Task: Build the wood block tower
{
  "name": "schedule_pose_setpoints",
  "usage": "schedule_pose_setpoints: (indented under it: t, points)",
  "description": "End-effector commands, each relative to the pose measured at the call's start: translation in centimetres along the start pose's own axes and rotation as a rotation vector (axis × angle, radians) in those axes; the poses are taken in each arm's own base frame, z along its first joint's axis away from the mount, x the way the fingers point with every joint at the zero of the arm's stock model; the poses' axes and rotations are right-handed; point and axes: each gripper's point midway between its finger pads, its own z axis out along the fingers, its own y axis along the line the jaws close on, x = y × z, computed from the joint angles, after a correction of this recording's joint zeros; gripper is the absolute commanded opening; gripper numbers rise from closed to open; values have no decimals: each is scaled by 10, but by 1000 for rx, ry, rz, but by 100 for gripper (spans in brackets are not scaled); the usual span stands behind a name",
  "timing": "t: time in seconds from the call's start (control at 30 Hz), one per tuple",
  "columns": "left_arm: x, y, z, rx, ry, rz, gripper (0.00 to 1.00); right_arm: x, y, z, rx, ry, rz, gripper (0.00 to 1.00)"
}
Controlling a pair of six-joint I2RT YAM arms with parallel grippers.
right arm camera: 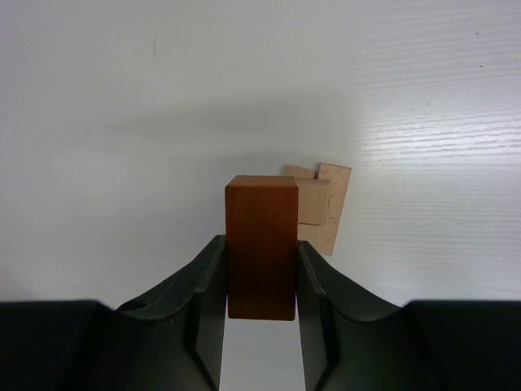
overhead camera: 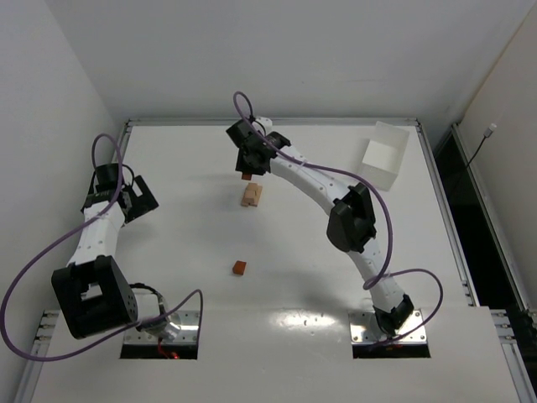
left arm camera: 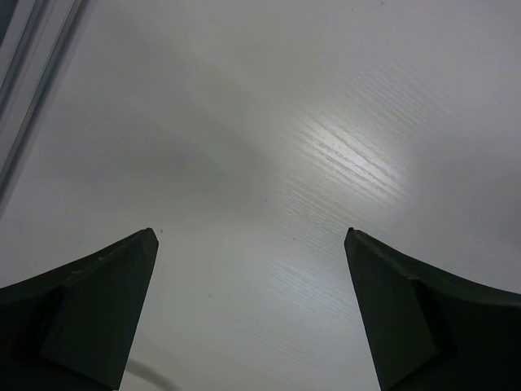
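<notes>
My right gripper should set the reddish-brown block, now held just behind the stack, down on top of the small stack of pale tan blocks [overhead camera: 251,194] [right arm camera: 313,201].
My right gripper [overhead camera: 247,170] is shut on a reddish-brown block [right arm camera: 261,244], which it holds above the table just behind a small stack of pale tan blocks [overhead camera: 252,196]. In the right wrist view the pale stack [right arm camera: 324,205] lies beyond and to the right of the held block. Another reddish-orange cube [overhead camera: 240,268] lies alone on the table nearer the arms. My left gripper [overhead camera: 141,201] is open and empty at the left side; its wrist view shows only bare table between its fingers [left arm camera: 106,301].
A white rectangular box [overhead camera: 385,154] stands at the back right of the table. A metal rail [left arm camera: 28,90] runs along the table's left edge near the left gripper.
</notes>
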Motion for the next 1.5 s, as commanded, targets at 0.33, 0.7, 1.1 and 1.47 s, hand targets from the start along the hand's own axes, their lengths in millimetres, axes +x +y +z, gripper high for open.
schedule_pose_setpoints:
  t: [0.33, 0.7, 1.1, 1.47]
  points:
    - [-7, 0, -4, 11, -51, -29, 100, 11, -10, 20, 61, -20, 27, 0]
    - [-8, -1, -6, 22, -57, -21, 100, 43, -17, 29, 79, 61, 15, 0]
    - [-8, -1, -6, 22, -57, -21, 100, 50, -19, 37, 92, 72, 19, 0]
    - [-7, -3, -7, 31, -55, -20, 100, 49, -13, 47, 79, 61, 8, 0]
